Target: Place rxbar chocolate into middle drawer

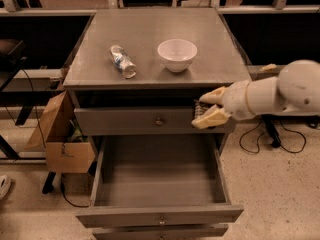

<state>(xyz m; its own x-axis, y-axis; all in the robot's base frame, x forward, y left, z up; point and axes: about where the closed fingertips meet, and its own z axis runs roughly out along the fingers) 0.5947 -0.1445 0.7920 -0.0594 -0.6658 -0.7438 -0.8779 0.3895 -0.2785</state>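
My gripper is to release the rxbar chocolate, now above the middle drawer's rear corner, near the centre of the middle drawer's grey tray point(152, 175).
My gripper point(204, 109) hangs in front of the right end of the closed top drawer point(125, 121), just above the right rear corner of the open middle drawer point(157, 176). Its pale fingers point(212, 118) are closed on a small dark flat thing, the rxbar chocolate point(198, 110), which is mostly hidden by them. The middle drawer is pulled fully out and its deep grey tray holds nothing. Its front point(160, 215) faces me at the bottom.
A silver can point(122, 61) lies on the cabinet top point(150, 31) beside a white bowl point(177, 54). The lowest drawer's front point(160, 232) shows below. A cardboard box point(60, 136) stands left of the cabinet. Cables point(260, 139) lie on the floor at right.
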